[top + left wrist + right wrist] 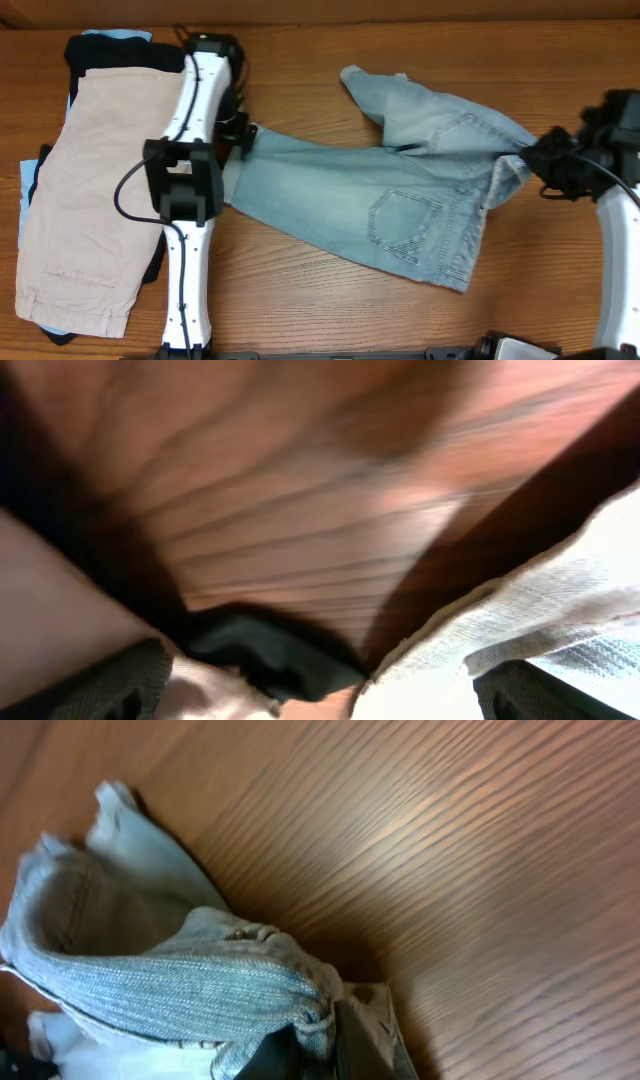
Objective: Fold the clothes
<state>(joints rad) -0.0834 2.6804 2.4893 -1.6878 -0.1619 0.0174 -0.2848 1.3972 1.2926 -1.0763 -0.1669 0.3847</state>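
The denim shorts' bunched edge, now pinched between the fingers, will be let go by my right gripper, so that it lies on the bare wood [549, 198] just outside the shorts' raised fold.
The faded light-blue denim shorts [380, 190] lie spread across the middle of the wooden table, one back pocket facing up and the far leg folded over. My right gripper [533, 160] is shut on their bunched right edge; in the right wrist view the denim [160, 985] is pinched between the fingers [335, 1045]. My left gripper [243, 135] is at the shorts' left edge. In the left wrist view its fingers [330, 700] are wide apart, with the denim edge [560, 610] by the right finger.
A stack lies at the left: beige shorts [90, 180] on top of black [100, 50] and pale-blue [25, 185] garments. The black fabric [270, 655] and beige fabric [50, 590] show under the left gripper. The left arm [185, 190] lies along the stack's right side.
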